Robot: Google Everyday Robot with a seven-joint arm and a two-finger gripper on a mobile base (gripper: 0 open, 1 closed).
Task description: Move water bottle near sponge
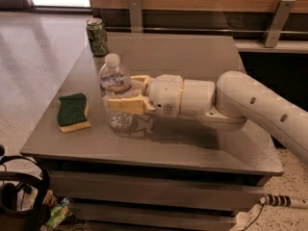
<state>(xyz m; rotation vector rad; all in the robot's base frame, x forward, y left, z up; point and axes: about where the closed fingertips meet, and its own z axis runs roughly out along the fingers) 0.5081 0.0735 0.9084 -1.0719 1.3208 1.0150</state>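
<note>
Next, my gripper sets the water bottle upright on the grey table (116, 131) close beside the green sponge and lets go of it.
The water bottle (115, 83), clear and ribbed with a white cap and a thin red-and-white label band, stands upright on the grey table (192, 143) at its left middle. My gripper (118, 93) reaches in from the right on a white arm and is shut on the water bottle, one tan finger in front of it and one behind. The sponge (72, 111), dark green on top with a yellow base, lies flat near the table's left edge, a short gap to the left of the bottle.
A green patterned can (97, 36) stands at the table's far left corner. A wooden wall with metal brackets (274, 22) runs behind the table. A dark bag (17, 196) sits on the floor at the front left.
</note>
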